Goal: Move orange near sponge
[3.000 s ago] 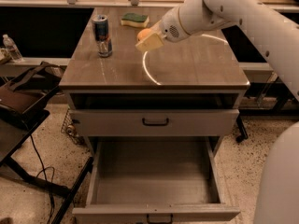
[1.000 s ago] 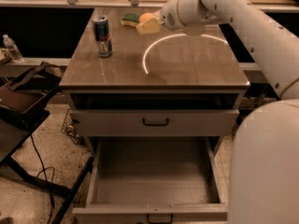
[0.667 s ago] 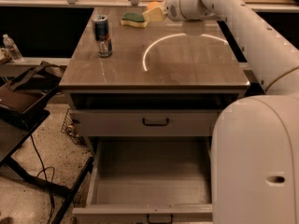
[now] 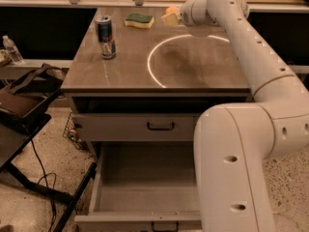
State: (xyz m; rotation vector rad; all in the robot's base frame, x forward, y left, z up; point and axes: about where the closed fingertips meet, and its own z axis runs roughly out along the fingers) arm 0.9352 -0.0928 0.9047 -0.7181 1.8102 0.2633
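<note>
Next, I let go of the orange on the tabletop [image 4: 158,32] between the sponge and the white ring, near the corner of the sponge.
The sponge [image 4: 139,20], dark green on top with a yellow body, lies flat at the back of the wooden tabletop [image 4: 130,66], left of centre. My gripper [image 4: 170,16] is at the back of the table, a short way right of the sponge, with its pale yellow pads pointing left toward it. The orange [image 4: 171,9] shows as a small orange patch at the top of the pads, and the gripper is shut on it. Most of the fruit is hidden by the pads. The white arm [image 4: 241,47] reaches in from the right.
A blue and silver drink can [image 4: 105,36] stands upright at the left of the tabletop. A white ring [image 4: 150,66] is marked on the table. Below, one drawer [image 4: 145,192] is pulled open. A dark bag [image 4: 24,100] and a bottle [image 4: 10,48] sit at the left.
The gripper carried the orange from the middle of the table to the back, close beside the sponge. It then shifted slightly right, which uncovered the whole sponge.
</note>
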